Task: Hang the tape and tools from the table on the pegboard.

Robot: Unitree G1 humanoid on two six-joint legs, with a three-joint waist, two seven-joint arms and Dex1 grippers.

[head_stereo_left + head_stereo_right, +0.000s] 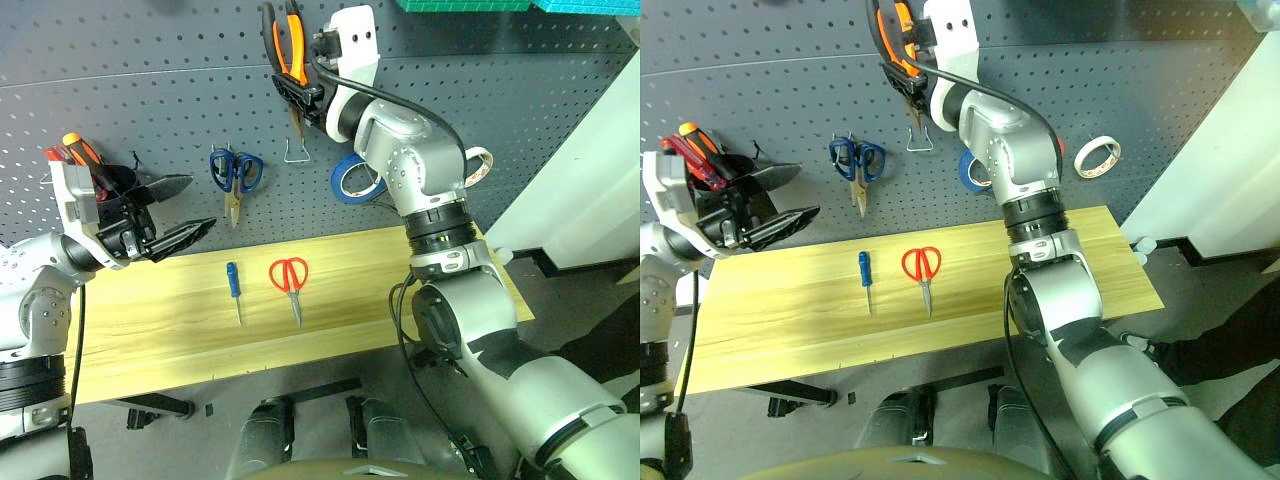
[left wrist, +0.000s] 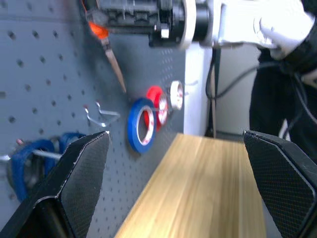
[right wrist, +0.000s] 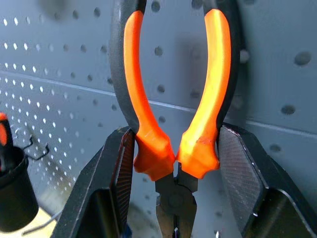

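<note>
The robot's right gripper will release the orange-handled pliers in the bare wire hook (image 1: 297, 147) between the blue-handled scissors and blue roll.
My right gripper (image 3: 176, 163) is shut on the orange-handled pliers (image 1: 285, 45), clamping both handles just above the pivot. The pliers are held high against the dark grey pegboard (image 1: 150, 80), handles up and nose down, above a bare wire hook (image 1: 296, 152). On the wooden table (image 1: 350, 290) lie the blue-handled screwdriver (image 1: 233, 280) and the red-handled scissors (image 1: 290, 275), side by side. The whitish tape (image 1: 1097, 157) hangs on the board to the right. My left gripper (image 1: 200, 203) is open and empty, raised over the table's left end.
Blue-handled scissors (image 1: 235, 172) and a blue roll (image 1: 350, 180) hang on the pegboard, with a red roll (image 2: 156, 101) beside it. A black cup with red and orange screwdrivers (image 1: 85, 160) sits at the board's left. A white wall (image 1: 590, 170) stands at right.
</note>
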